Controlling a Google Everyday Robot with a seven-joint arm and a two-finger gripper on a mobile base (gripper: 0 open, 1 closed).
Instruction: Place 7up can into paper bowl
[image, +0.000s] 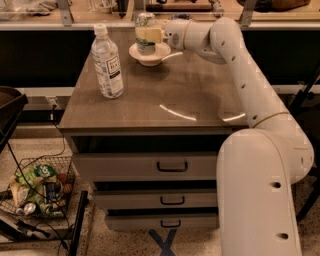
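Observation:
My gripper is going to release the 7up can so that it stands upright, in the middle of the cream-white paper bowl (149, 56).
The 7up can (145, 22) is held upright just above the cream-white paper bowl (150, 55) at the far middle of the table. My gripper (148, 35) reaches in from the right and its pale fingers are around the can's middle, right over the bowl. The can's silver top shows above the fingers; its green lower part shows below them.
A clear plastic water bottle (107, 62) with a white cap stands on the wooden table (165, 100) left of the bowl. Drawers sit under the tabletop. A wire basket (37, 190) of snacks is on the floor at the left. My white arm spans the table's right side.

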